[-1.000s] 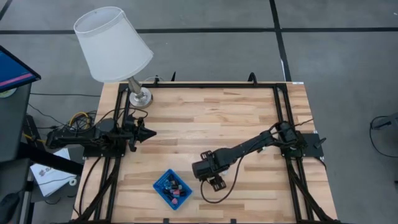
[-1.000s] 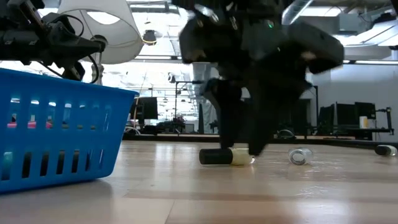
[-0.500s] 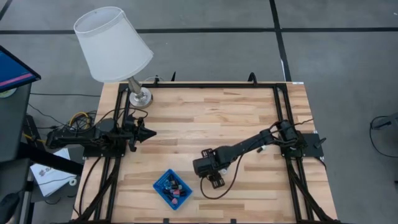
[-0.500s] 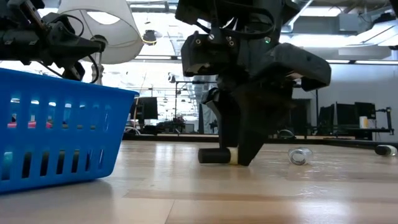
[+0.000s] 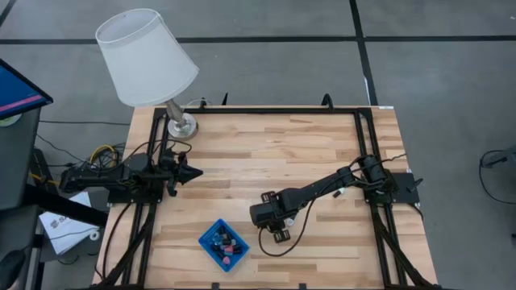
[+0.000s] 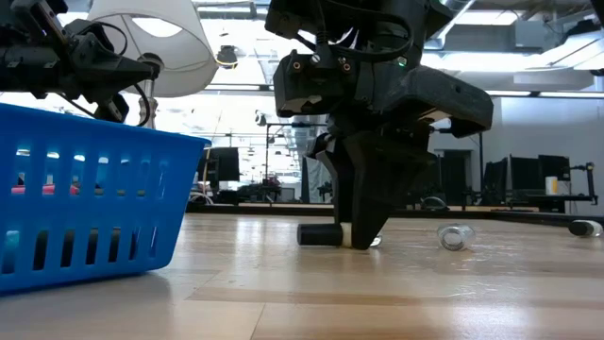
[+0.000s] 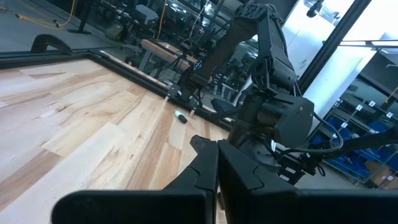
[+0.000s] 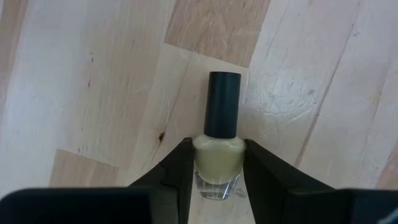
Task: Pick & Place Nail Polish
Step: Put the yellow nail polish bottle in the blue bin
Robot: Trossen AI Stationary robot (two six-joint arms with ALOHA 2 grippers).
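The pale yellow nail polish bottle, still near the table's front middle, will be released by my right gripper beside the pink bottle in the blue basket [image 5: 235, 252].
A pale yellow nail polish bottle [image 8: 217, 158] with a black cap [image 8: 222, 102] lies on its side on the wooden table; the low view shows its cap [image 6: 318, 234]. My right gripper [image 8: 217, 177] stands over it near the table's front middle [image 5: 276, 233], shut on the bottle. My left gripper [image 5: 196, 171] hovers shut at the table's left side, its fingers together [image 7: 216, 163] and touching nothing. A blue basket [image 5: 223, 244] near the front edge holds several more small bottles. My right gripper pinches the bottle's yellow glass body [image 8: 217, 149] between its two fingers, one on each side. The fingers [image 8: 180, 171] come steeply from above and lie across the bottle. The bottle lies flat on the table, with the cap pointing out from between the fingers.
Two more small bottles lie on the table beyond the gripper [image 6: 455, 236] [image 6: 585, 227]. A lamp with a white shade [image 5: 149, 60] stands at the far left corner. The blue basket's wall [image 6: 85, 203] fills the low view's left. Black rails [image 5: 274, 110] frame the table.
My right gripper's fingers have come together from a wide gap until they meet the sides of the yellow bottle. The bottle still lies on the table.
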